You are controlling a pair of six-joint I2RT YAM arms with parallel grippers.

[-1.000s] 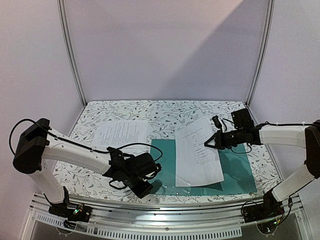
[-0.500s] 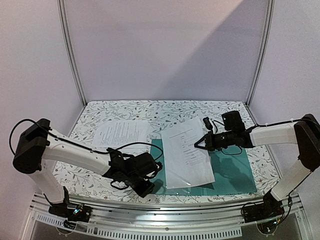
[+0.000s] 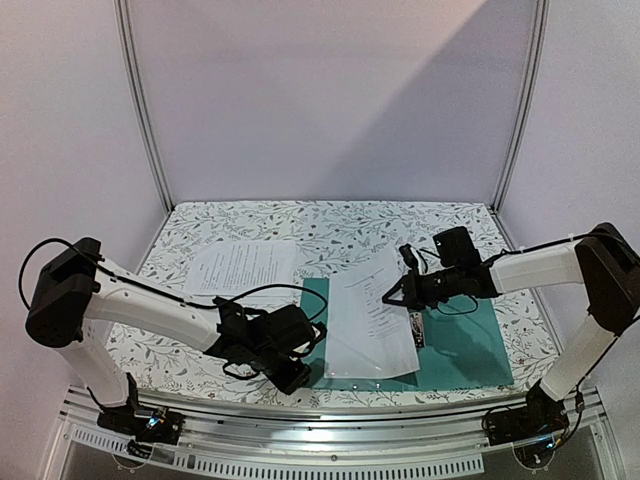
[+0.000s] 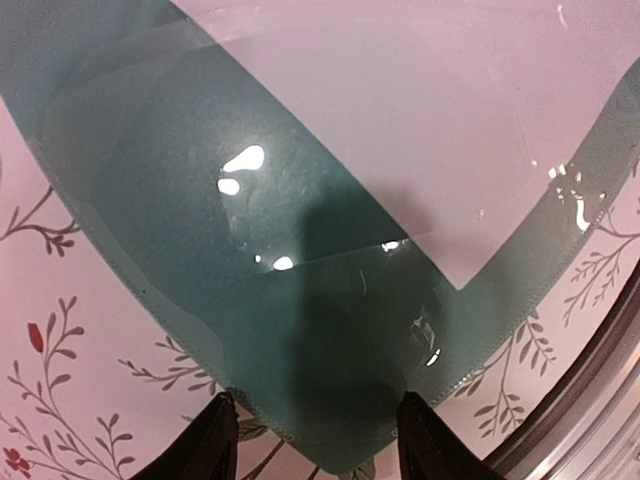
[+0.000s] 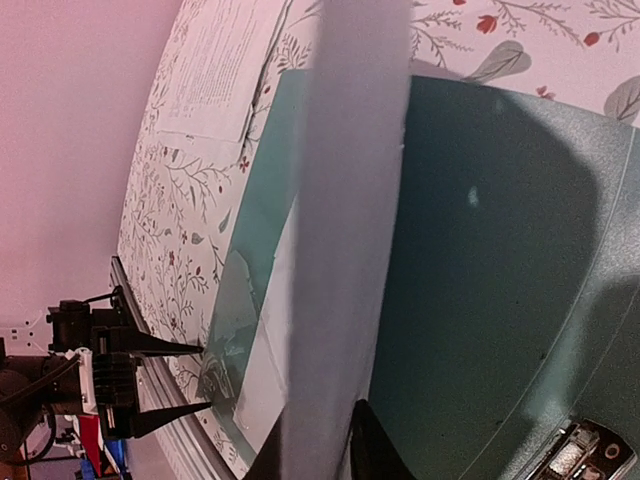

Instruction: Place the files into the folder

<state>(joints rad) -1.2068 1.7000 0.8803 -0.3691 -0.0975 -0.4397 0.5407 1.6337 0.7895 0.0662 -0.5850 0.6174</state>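
Observation:
The white sheet's corner is short of the teal folder's corner; I'll regrip the sheet's raised edge point(image 3: 408, 320) with my right gripper and push it toward my left gripper.
The teal folder point(image 3: 470, 340) lies open at the front right of the table, its silver clip point(image 3: 416, 328) showing. My right gripper point(image 3: 389, 296) is shut on the right edge of a white printed sheet point(image 3: 365, 320) and holds that edge raised, while the sheet's far part rests on the folder's left half. In the right wrist view the sheet point(image 5: 350, 150) passes between the right gripper's point(image 5: 320, 450) two fingers above the folder point(image 5: 480, 250). My left gripper point(image 4: 318, 440) is open and straddles the folder's front-left corner point(image 4: 340, 430). A second sheet point(image 3: 240, 268) lies flat on the table at back left.
The table has a floral cloth point(image 3: 330, 225) and white walls on three sides. A metal rail point(image 3: 330, 415) runs along the near edge, close to the left gripper point(image 3: 303, 362). The folder's clear inner pocket point(image 4: 180, 130) reflects light.
My right gripper has moved left with the sheet, dragging it over the folder's left half and uncovering the clip. The left arm has stayed put.

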